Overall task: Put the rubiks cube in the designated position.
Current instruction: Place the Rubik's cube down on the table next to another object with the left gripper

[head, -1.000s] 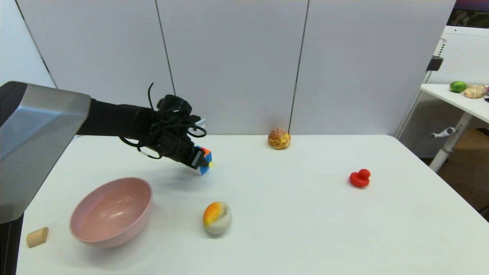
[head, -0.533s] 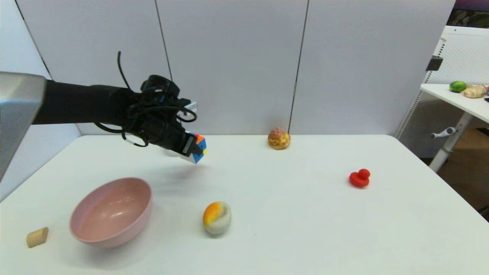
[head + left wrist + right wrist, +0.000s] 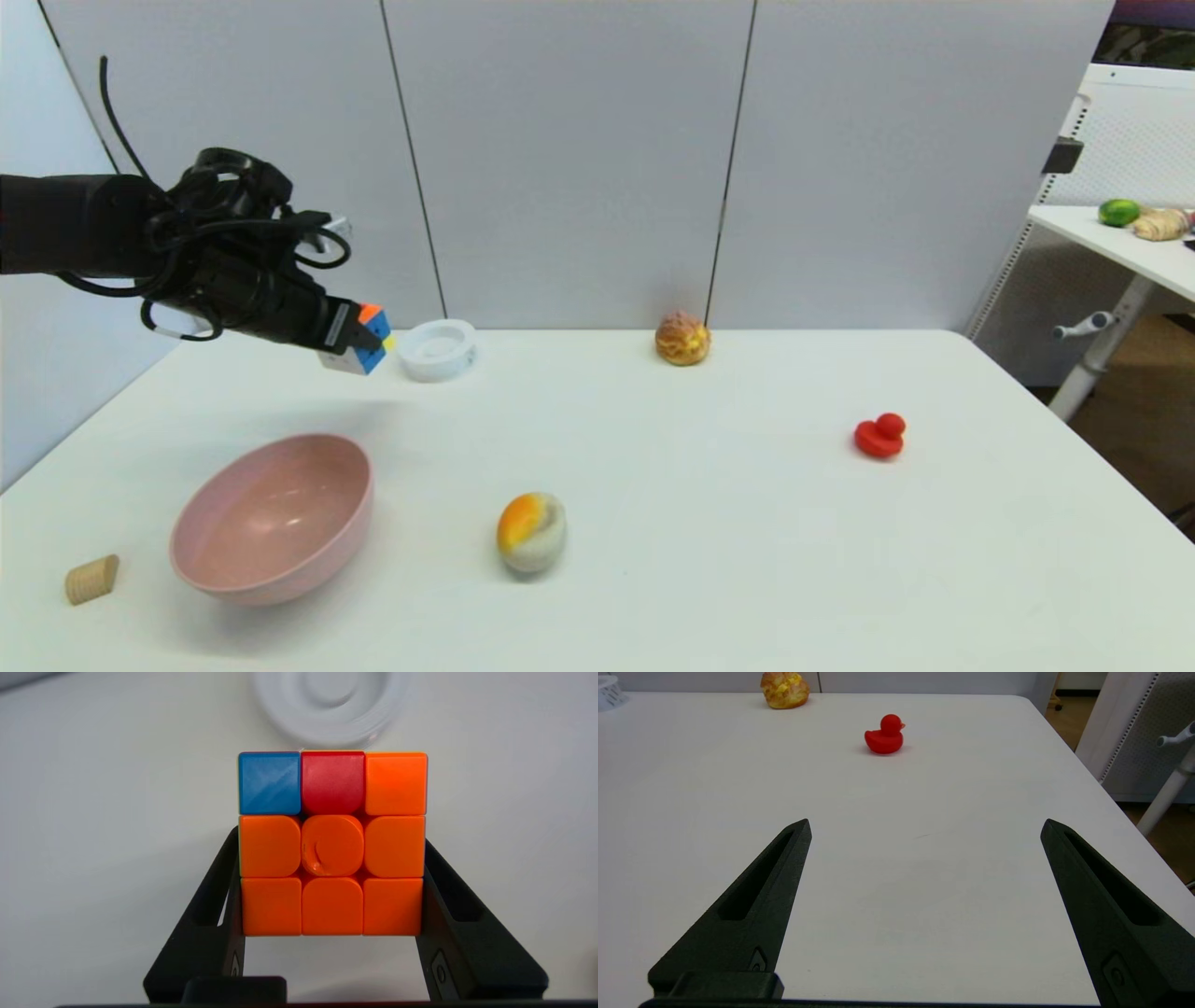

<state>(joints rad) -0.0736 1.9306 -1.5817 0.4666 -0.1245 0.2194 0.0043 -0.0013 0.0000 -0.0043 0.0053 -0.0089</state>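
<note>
Next, my left gripper lets go of the rubiks cube on the table (image 3: 353, 414) between the pink bowl and the white dish, close behind the bowl.
The rubiks cube (image 3: 359, 338) hangs in the air above the table's far left, just left of a white round dish (image 3: 437, 350). My left gripper (image 3: 350, 336) is shut on it. In the left wrist view the cube (image 3: 332, 843) shows a mostly orange face with one blue and one red tile, clamped at both sides by the black fingers (image 3: 212, 924); the white dish (image 3: 329, 707) lies beyond it. My right gripper (image 3: 924, 830) is parked low over the near right of the table, open and holding nothing.
A pink bowl (image 3: 271, 518) sits front left, below and nearer than the cube. An orange-and-grey egg-shaped lump (image 3: 530, 532) lies front centre, a wooden cork-like piece (image 3: 91, 580) far left, a bun (image 3: 681, 338) at the back, a red duck (image 3: 878, 435) to the right.
My left arm has lifted and swung left with the cube in its grip, uncovering the white dish behind it. Nothing else moved.
</note>
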